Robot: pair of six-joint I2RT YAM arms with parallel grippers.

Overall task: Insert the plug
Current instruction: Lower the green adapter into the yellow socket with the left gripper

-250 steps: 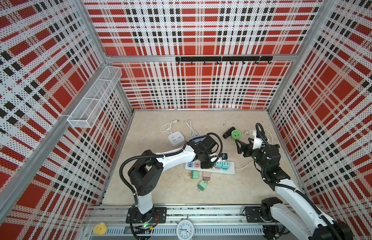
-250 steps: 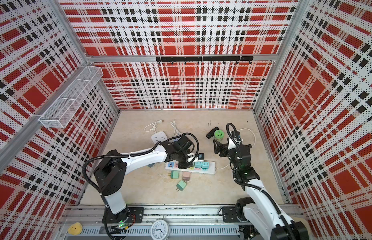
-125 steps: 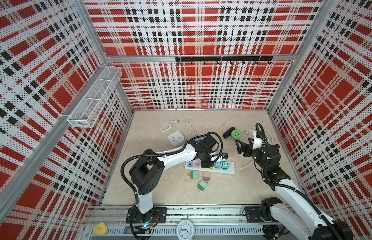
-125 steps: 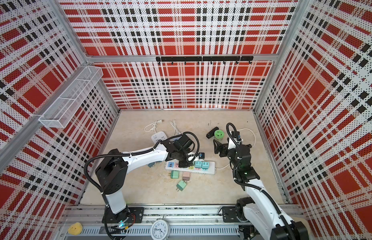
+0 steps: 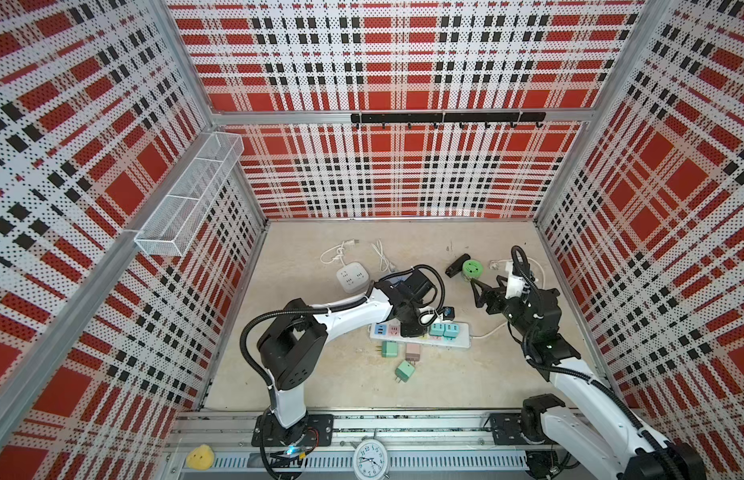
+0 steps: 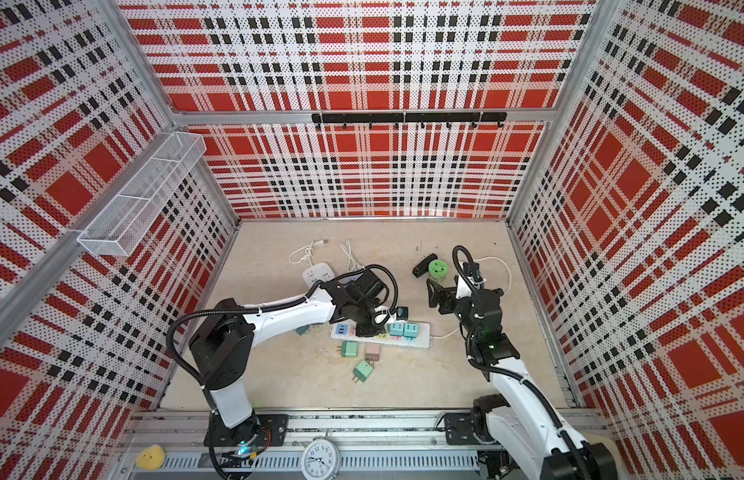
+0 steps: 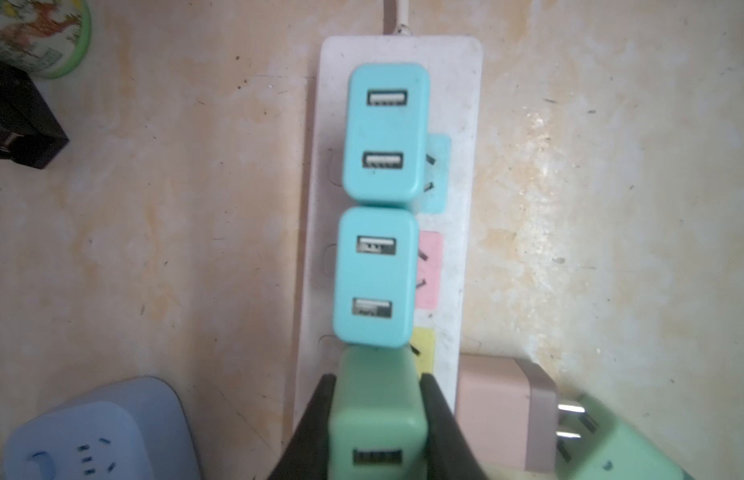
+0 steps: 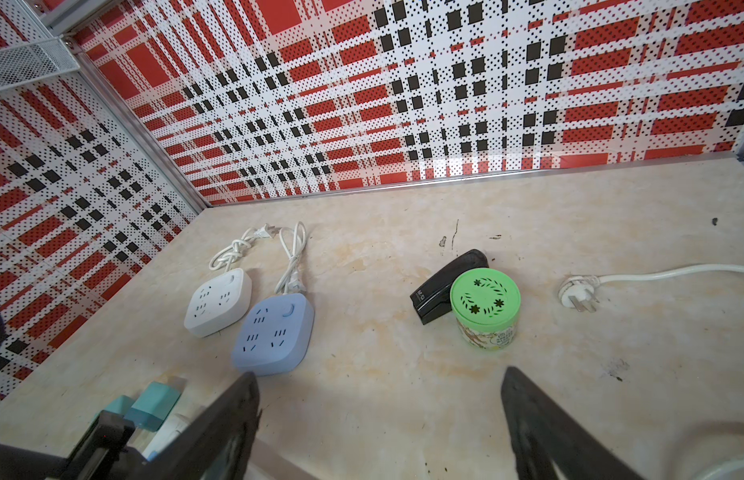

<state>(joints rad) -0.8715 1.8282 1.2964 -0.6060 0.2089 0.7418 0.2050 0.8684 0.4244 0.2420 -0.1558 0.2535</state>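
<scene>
Next, my left gripper lets go of the mint-green plug in the power strip's yellow socket (image 5: pixel 421 328) (image 7: pixel 378 388), beside the nearer teal plug.
My left gripper (image 7: pixel 378 399) is shut on a mint-green plug (image 7: pixel 376 419), a USB charger block, with a black finger on each of its sides. The plug stands over the yellow socket of the white power strip (image 7: pixel 465 104), right against the nearer of two teal plugs (image 7: pixel 376 276) seated in the strip. Its prongs are hidden. In both top views the left gripper (image 5: pixel 411 328) (image 6: pixel 368 328) hangs over the middle of the strip (image 5: pixel 461 340) (image 6: pixel 422 340). My right gripper (image 5: pixel 482 295) (image 8: pixel 378 415) is open and empty, raised to the right of the strip.
Loose plugs lie in front of the strip: green (image 5: pixel 389 349), pink (image 5: pixel 412 352), green (image 5: pixel 404 371). At the back are a white socket cube (image 8: pixel 218 303), a blue one (image 8: pixel 274 336), a black stapler (image 8: pixel 445 282), a green-lidded can (image 8: pixel 484 303) and the strip's cord plug (image 8: pixel 578 293).
</scene>
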